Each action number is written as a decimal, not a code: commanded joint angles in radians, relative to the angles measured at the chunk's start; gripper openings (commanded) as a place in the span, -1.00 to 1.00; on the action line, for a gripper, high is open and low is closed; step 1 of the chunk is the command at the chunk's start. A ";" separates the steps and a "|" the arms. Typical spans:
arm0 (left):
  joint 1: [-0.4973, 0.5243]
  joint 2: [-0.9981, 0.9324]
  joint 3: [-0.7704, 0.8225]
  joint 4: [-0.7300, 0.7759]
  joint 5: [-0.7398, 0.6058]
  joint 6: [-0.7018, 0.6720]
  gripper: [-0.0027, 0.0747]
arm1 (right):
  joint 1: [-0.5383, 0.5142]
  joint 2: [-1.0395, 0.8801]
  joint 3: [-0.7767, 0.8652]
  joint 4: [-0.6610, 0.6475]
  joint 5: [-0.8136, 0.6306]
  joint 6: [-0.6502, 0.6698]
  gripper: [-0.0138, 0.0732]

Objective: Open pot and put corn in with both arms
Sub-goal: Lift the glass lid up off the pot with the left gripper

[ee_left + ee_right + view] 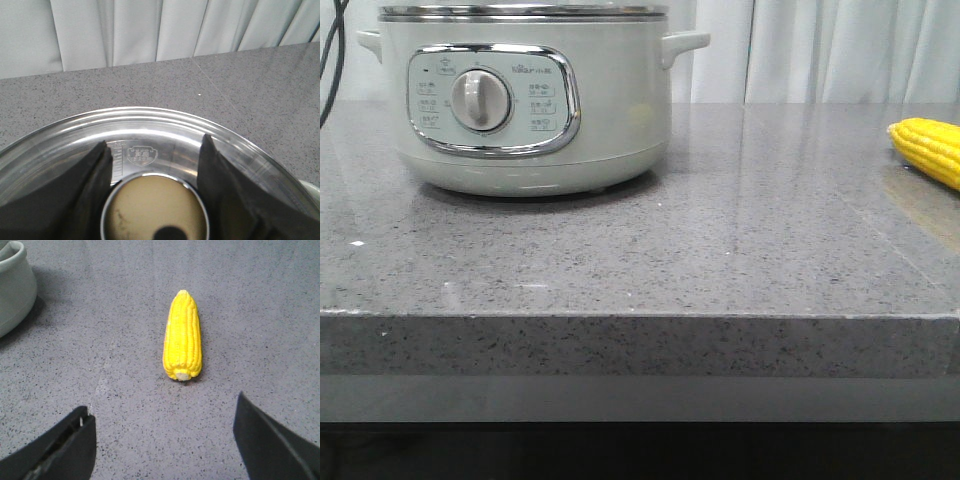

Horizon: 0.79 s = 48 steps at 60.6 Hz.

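Note:
The middle of the yellow corn (929,148) (183,333), past its blunt end, will be gripped by my right gripper with a finger on each side.
The pale green-grey pot (610,110) stands at the table's back left, its dial facing me. In the left wrist view its glass lid (150,122) with a steel rim fills the lower frame. My left gripper (154,142) is shut on the lid's round chrome-edged knob (155,210), one finger pressed to each side. The yellow corn (928,148) lies at the right edge of the table. My right gripper (161,405) is wide open well above the table, short of the cob's blunt end. The corn (183,335) lies lengthwise ahead of it, untouched. Neither gripper shows in the front view.
The grey speckled stone table (720,260) ends in a front edge close to the camera. Pale curtains (150,30) hang behind the table. The pot's side (15,285) shows at the corner of the right wrist view, well apart from the corn.

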 commanded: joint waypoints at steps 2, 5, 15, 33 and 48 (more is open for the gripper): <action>-0.008 -0.042 -0.039 -0.029 -0.055 -0.015 -0.43 | -0.004 0.009 -0.030 -0.009 -0.075 -0.005 0.66; -0.008 -0.044 -0.049 -0.029 -0.053 -0.015 -0.45 | -0.004 0.009 -0.030 -0.009 -0.075 -0.005 0.66; -0.008 -0.065 -0.093 -0.029 -0.053 -0.015 -0.45 | -0.004 0.009 -0.030 -0.009 -0.074 -0.005 0.66; -0.008 -0.147 -0.174 -0.029 0.007 -0.015 -0.45 | -0.004 0.009 -0.030 -0.009 -0.086 -0.005 0.66; -0.008 -0.300 -0.172 0.009 0.124 -0.009 -0.45 | -0.004 0.009 -0.030 -0.009 -0.087 -0.005 0.66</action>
